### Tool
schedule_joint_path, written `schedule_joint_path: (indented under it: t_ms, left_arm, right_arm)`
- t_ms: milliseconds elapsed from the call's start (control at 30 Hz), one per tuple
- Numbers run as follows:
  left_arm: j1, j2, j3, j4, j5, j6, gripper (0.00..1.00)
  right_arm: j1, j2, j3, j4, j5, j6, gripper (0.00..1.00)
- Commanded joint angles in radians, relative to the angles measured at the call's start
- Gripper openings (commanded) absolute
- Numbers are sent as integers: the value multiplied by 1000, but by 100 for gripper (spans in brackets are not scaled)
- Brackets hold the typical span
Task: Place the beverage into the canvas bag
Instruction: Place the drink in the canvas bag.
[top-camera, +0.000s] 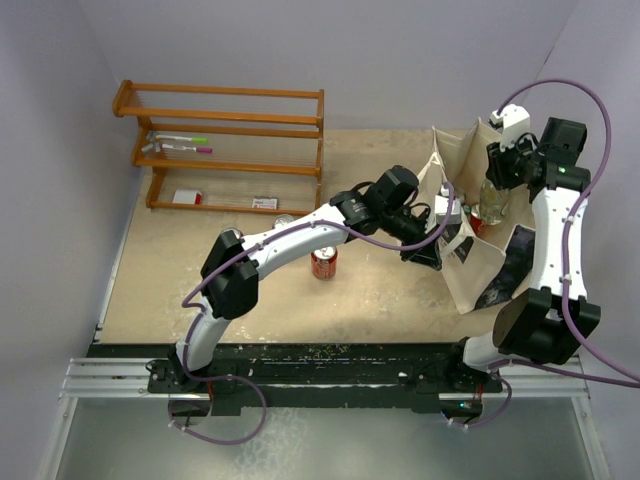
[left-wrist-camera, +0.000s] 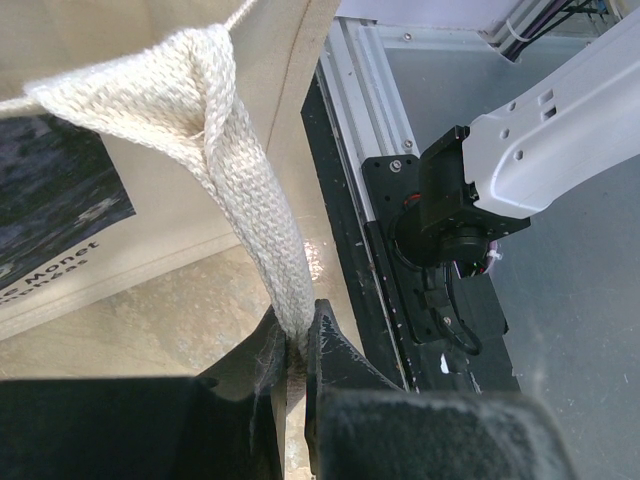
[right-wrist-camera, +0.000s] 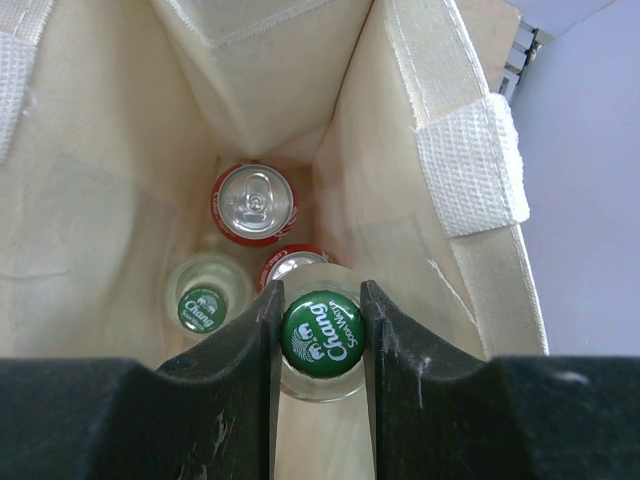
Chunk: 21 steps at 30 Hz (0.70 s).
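Next, my right gripper lets go of the Chang bottle in the canvas bag (top-camera: 498, 233) (right-wrist-camera: 301, 338), just in front of the red cans.
The cream canvas bag (top-camera: 478, 262) stands open at the right of the table, a dark print on its side. My left gripper (top-camera: 428, 252) is shut on one of its woven loop handles (left-wrist-camera: 262, 235) and holds that side up. My right gripper (right-wrist-camera: 322, 335) is shut on the green cap of a clear Chang soda bottle (right-wrist-camera: 322, 333), held over the bag's mouth; the bottle also shows in the top view (top-camera: 494, 203). Inside the bag (right-wrist-camera: 395, 130) stand two red cans (right-wrist-camera: 254, 203) and another Chang bottle (right-wrist-camera: 203, 307). A red can (top-camera: 324, 263) stands on the table left of the bag.
A wooden rack (top-camera: 225, 150) with pens and small cards stands at the back left. A second can top (top-camera: 285, 220) shows behind my left arm. The black rail (top-camera: 320, 365) runs along the table's near edge.
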<state>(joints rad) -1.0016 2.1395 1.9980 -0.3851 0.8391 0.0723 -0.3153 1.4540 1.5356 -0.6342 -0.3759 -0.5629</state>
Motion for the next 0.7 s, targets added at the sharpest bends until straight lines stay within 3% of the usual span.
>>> schedule_joint_path:
  t_ms: [0, 267, 667]
  left_arm:
    - [5, -52, 13, -7, 37, 7, 0]
    - [3, -36, 45, -16, 37, 3, 0]
    - [1, -17, 74, -17, 48, -21, 0]
  right_arm:
    - [-5, -18, 113, 6, -45, 9, 0]
    - [-5, -57, 219, -101, -67, 46, 0]
    - [-5, -126, 143, -239, 19, -33, 0]
